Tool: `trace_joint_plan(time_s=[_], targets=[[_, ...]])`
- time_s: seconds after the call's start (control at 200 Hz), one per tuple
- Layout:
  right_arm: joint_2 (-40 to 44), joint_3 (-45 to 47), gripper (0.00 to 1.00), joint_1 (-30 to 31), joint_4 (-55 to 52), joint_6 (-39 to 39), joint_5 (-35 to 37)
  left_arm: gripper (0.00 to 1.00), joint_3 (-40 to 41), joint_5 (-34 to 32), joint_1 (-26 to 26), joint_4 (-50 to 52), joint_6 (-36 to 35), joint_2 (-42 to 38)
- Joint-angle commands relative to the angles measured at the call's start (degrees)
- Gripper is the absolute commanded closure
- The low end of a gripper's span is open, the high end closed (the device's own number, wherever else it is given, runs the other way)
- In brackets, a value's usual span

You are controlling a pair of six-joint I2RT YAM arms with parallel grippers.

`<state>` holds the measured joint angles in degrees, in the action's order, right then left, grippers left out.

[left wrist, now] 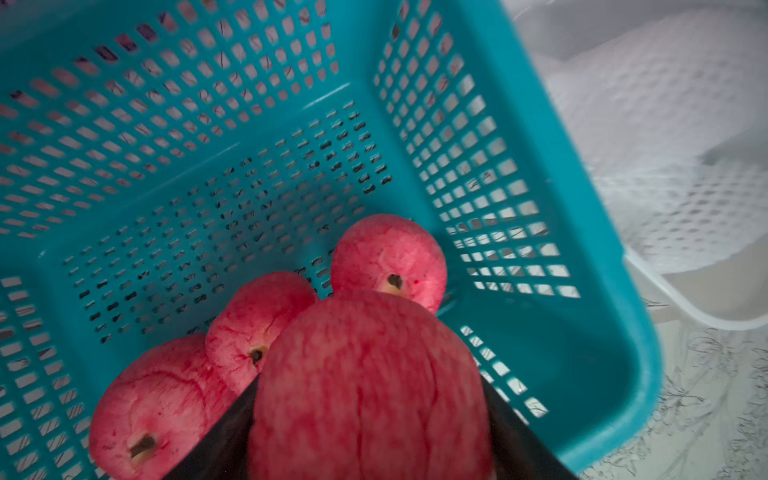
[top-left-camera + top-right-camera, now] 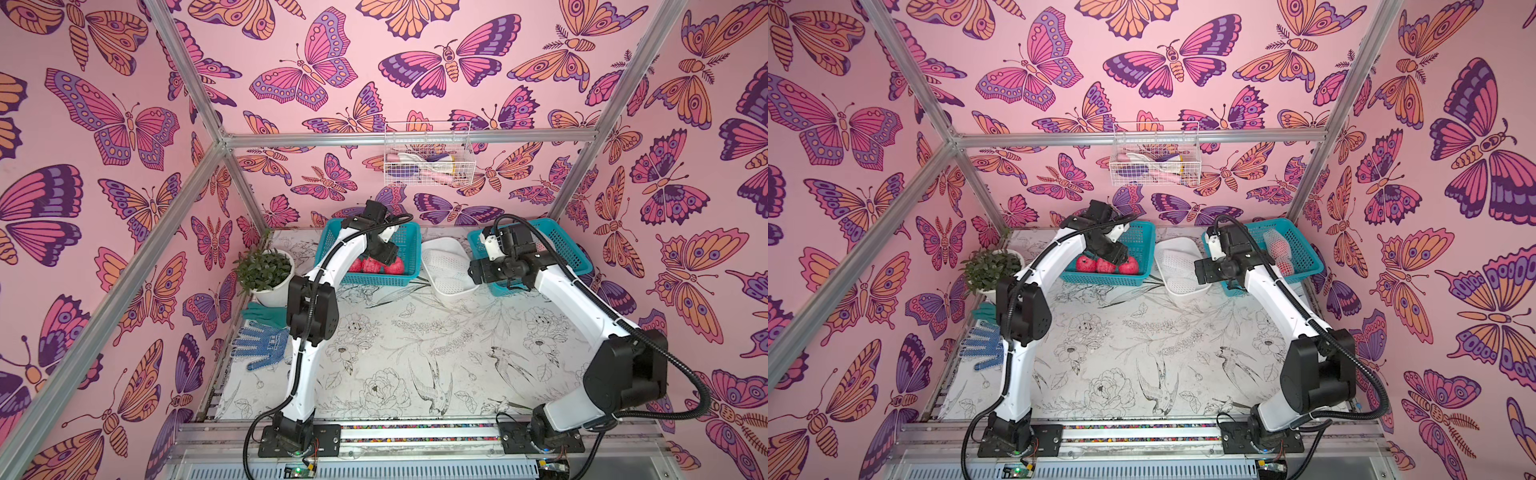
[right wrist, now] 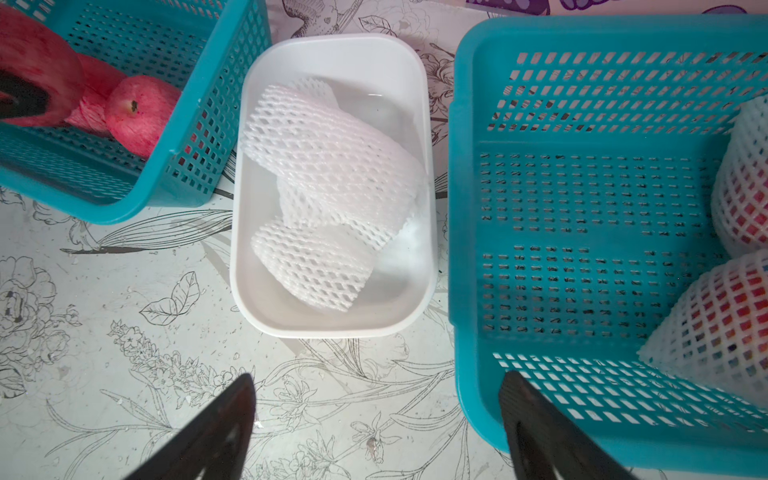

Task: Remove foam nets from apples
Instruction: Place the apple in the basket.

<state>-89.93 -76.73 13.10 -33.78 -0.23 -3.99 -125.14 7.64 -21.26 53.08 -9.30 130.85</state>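
Observation:
Next, my left gripper lets go of the bare red apple between the other bare apples by the teal basket's near side (image 2: 379,274) (image 1: 353,352).
My left gripper (image 1: 370,399) is shut on a bare red apple (image 1: 370,374), holding it above the others in the left teal basket (image 1: 498,124). Three more bare apples (image 1: 390,253) lie at that basket's near side, also seen in a top view as apples (image 2: 1086,264). My right gripper (image 3: 378,376) is open and empty above the table, between the white tray (image 3: 332,41) and the right teal basket (image 3: 582,41). Several loose foam nets (image 3: 332,166) lie in the tray. Two apples in foam nets (image 3: 719,328) sit at the right basket's right side, the upper one (image 2: 1277,245) plain in a top view.
A potted plant (image 2: 266,272) and blue and green gloves (image 2: 262,345) sit along the table's left edge. A white wire basket (image 2: 428,162) hangs on the back wall. The tray stands between the two teal baskets at the back of the table.

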Motion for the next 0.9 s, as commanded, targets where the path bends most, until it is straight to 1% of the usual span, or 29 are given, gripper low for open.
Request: trace_joint_plan(time_s=[0.0,0.055,0.17,0.26,0.401,0.897], targets=[[-2.5,-2.1,0.08,-0.4,-0.4,-0.2,-0.1,0.55,-0.7,-1.2,0.3,5.3,0.8,0.0],[-3.5,-2.5,0.08,-0.4,-0.4,-0.2,-0.1,0.55,0.2,-2.4,0.3,5.2,0.9,0.1],[-5.5,-3.8,0.08,-0.4,-0.9,-0.2,-1.1,0.55,1.9,-2.3,0.4,5.1,0.4,0.8],[-6.8,-4.8,0.08,-0.4,-1.3,-0.2,-1.6,0.55,2.4,-1.9,0.4,5.1,0.4,1.5],[-7.7,-5.5,0.08,-0.4,-0.9,-0.1,-0.9,0.54,2.8,-3.1,0.3,5.1,-0.1,2.7],[-9.7,-6.5,0.08,-0.5,-1.1,-1.0,0.5,0.51,-0.2,-4.0,-0.1,5.1,0.9,8.9]])
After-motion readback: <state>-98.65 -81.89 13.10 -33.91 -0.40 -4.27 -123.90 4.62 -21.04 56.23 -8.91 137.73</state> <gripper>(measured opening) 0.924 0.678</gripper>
